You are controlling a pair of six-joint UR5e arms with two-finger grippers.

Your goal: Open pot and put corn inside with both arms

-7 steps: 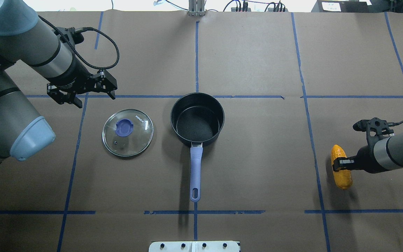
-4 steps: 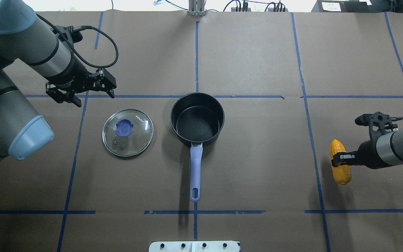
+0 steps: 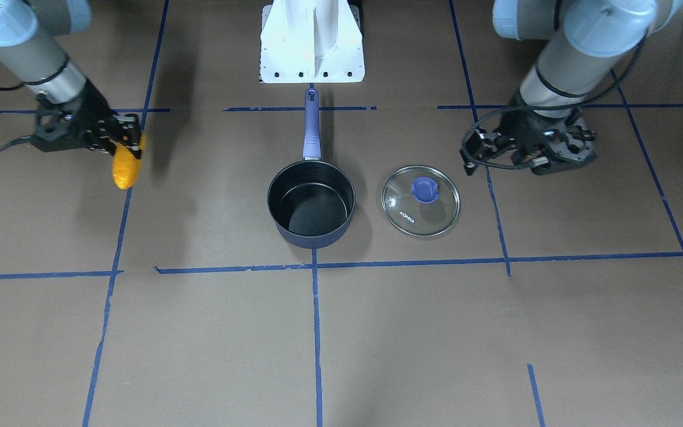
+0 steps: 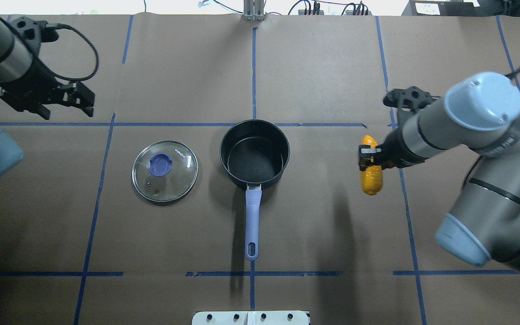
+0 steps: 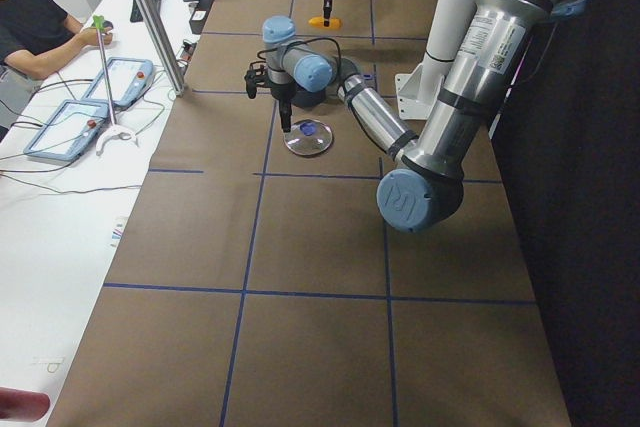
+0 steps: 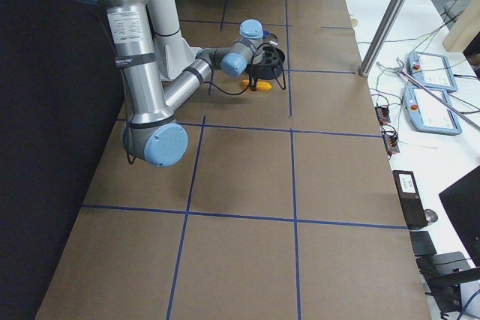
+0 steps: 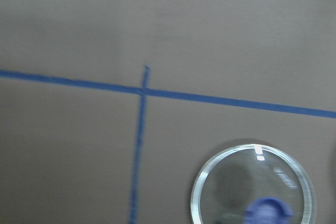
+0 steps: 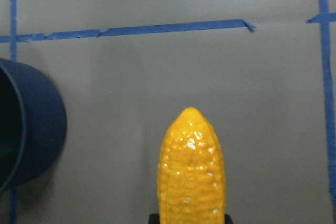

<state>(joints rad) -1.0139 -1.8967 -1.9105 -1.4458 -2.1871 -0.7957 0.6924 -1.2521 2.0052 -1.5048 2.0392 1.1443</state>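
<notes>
The robot's right gripper should release the corn near the middle of the dark navy pot's black bottom [image 3: 307, 203].
The dark navy pot [image 4: 254, 155] stands open at the table's middle, its purple-blue handle [image 4: 252, 216] pointing toward the robot; it is empty. It also shows in the front view [image 3: 310, 204]. My right gripper [image 4: 368, 157] is shut on the orange-yellow corn [image 4: 372, 178] and holds it above the table, to the right of the pot. The right wrist view shows the corn [image 8: 191, 171] with the pot's wall [image 8: 31, 124] at the left edge. My left gripper [image 4: 63, 106] is open and empty, far left and behind the lid.
The round glass lid [image 4: 164, 170] with a blue knob lies flat left of the pot; it also shows in the left wrist view [image 7: 254, 187]. Blue tape lines cross the brown table. The white base stand [image 3: 312, 41] is behind the pot's handle.
My right gripper has carried the corn left, from the table's right side toward the pot. My left gripper has moved left, away from the lid.
</notes>
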